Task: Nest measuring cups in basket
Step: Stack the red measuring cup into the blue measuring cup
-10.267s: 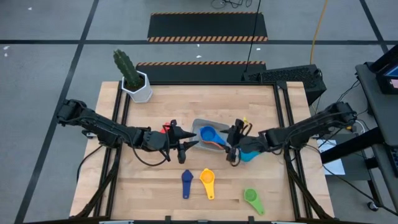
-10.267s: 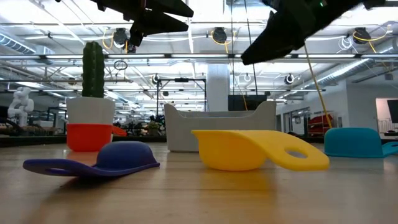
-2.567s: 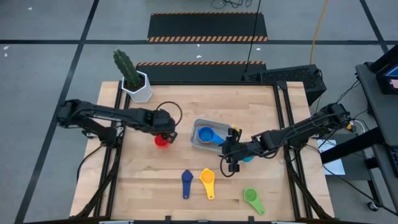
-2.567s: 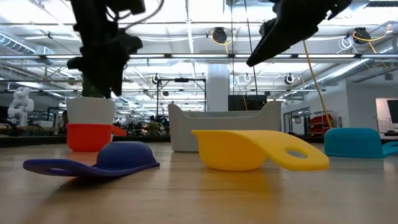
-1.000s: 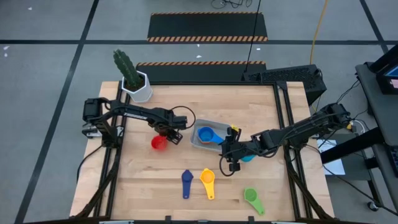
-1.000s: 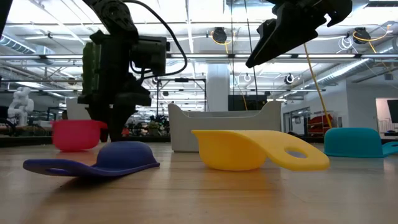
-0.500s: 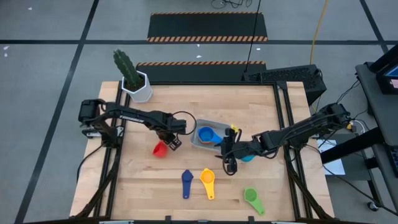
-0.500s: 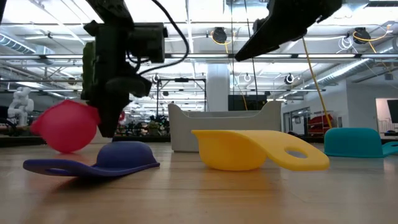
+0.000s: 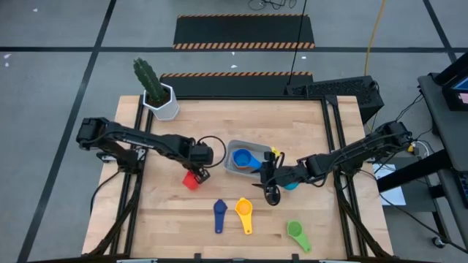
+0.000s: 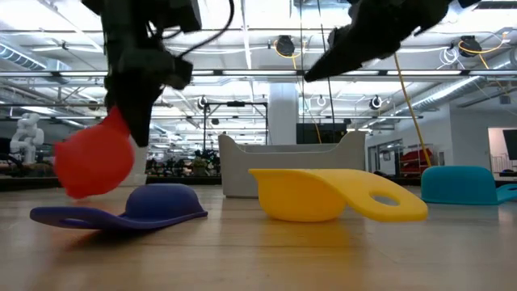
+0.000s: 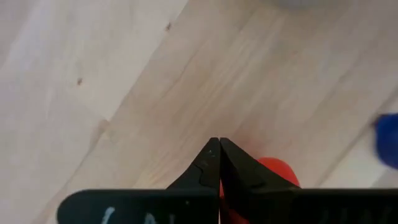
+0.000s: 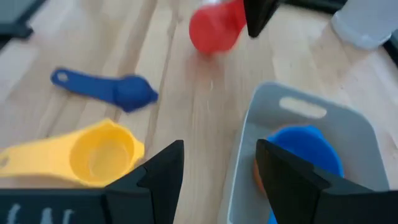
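Note:
The tilted red cup is held by its handle in my left gripper, so I should put the cup down and take the cup's rim [image 10: 65,151], leaving the handle to my right gripper.
My left gripper [image 9: 197,174] is shut on the red measuring cup [image 9: 191,180], just left of the basket [image 9: 231,150], and the cup hangs above the table [image 10: 95,166]. The basket holds a blue cup [image 9: 243,157] with an orange one under it. My right gripper [image 9: 271,191] hovers open by the basket's near right corner, above the table, with nothing between its fingers. A light blue cup [image 9: 292,185] lies partly under that arm. The navy [image 9: 219,214], yellow [image 9: 243,214] and green [image 9: 297,235] cups lie on the table nearer the front edge. My left gripper pinches the red cup's handle [image 10: 121,121] between its two fingers, which come from above and point steeply down. The fingers hide the handle's end. The bowl [image 12: 214,28] hangs tilted below and beside the fingers, clear of the table.
A white hexagonal cactus pot [image 9: 162,102] stands at the table's far left corner. Bare wood lies between the basket and the row of cups near the front edge.
My left gripper has shut on the red cup and risen, drifting toward the near edge. The cup, which stood upright on the table, now hangs tipped and clear of it. My right gripper has tipped its fingers somewhat up, nearer to level.

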